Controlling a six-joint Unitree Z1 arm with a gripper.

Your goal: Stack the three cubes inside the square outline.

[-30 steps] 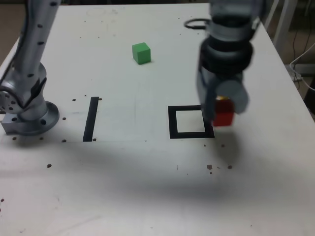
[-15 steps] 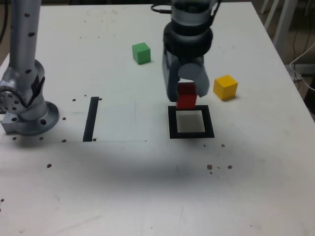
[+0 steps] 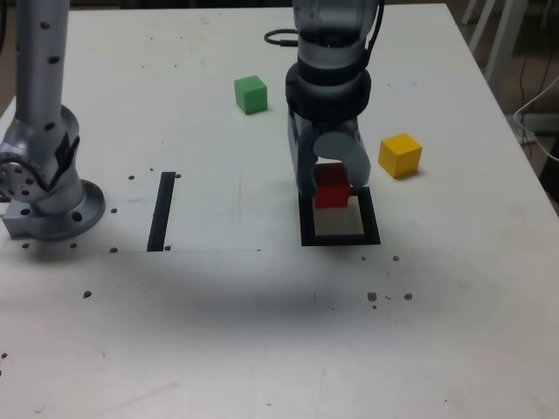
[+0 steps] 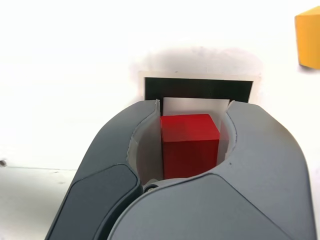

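Observation:
Next, my gripper lets go of the red cube on the white centre of the black square outline point(image 3: 338, 212).
My gripper point(image 3: 331, 188) is shut on the red cube point(image 3: 332, 186), which hangs low over the far part of the square outline point(image 3: 306, 229). In the wrist view the red cube point(image 4: 190, 142) sits between the grey jaws of the gripper point(image 4: 192, 117), with the square outline point(image 4: 197, 90) and its white centre just beyond it. The green cube point(image 3: 251, 94) rests on the table at the back, to the exterior view's left of the arm. The yellow cube point(image 3: 400, 154) lies to the exterior view's right of the gripper, and the yellow cube point(image 4: 307, 40) shows at the wrist view's edge.
The arm's grey base point(image 3: 48, 205) stands at the exterior view's left. A straight black strip point(image 3: 162, 210) lies beside it. A black cable point(image 3: 279, 37) runs behind the arm. The table edge point(image 3: 515, 140) falls away on the exterior view's right.
The gripper carried the red cube from the outline's right side toward the exterior view's left, then lowered it over the outline. The yellow cube, hidden before, came into view.

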